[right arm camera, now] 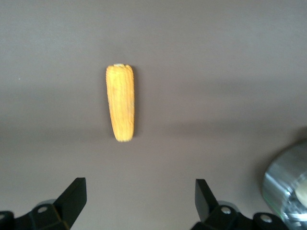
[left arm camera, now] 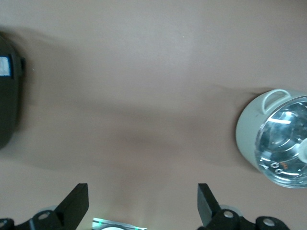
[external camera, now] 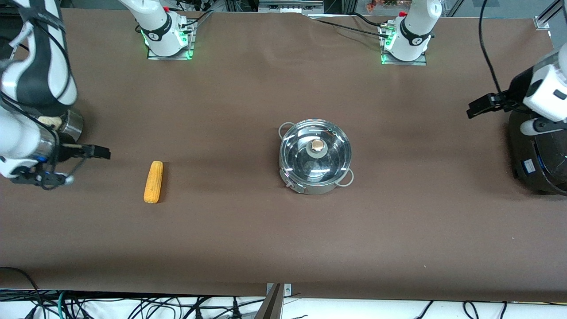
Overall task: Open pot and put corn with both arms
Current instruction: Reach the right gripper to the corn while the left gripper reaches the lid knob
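Next, I need to move my right gripper to the corn on the brown table and grab it around the corn's middle [external camera: 153, 182] [right arm camera: 121, 103], between its two ends.
The steel pot [external camera: 315, 156] stands in the middle of the table, its glass lid [external camera: 315, 148] with a round knob on it. It also shows in the left wrist view [left arm camera: 268, 139]. The corn [external camera: 153, 181] lies on the brown table toward the right arm's end, and shows whole in the right wrist view [right arm camera: 120, 102]. My right gripper [external camera: 95, 152] hangs open and empty over the table between the corn and that end [right arm camera: 140, 187]. My left gripper [external camera: 483, 105] hangs open and empty over the table at the left arm's end, well away from the pot [left arm camera: 143, 191].
A steel steamer vessel [external camera: 68, 124] with a white bun stands at the right arm's end, partly hidden by that arm; its rim shows in the right wrist view [right arm camera: 288, 191]. A large black cooker [external camera: 538, 159] stands at the left arm's end [left arm camera: 7, 91].
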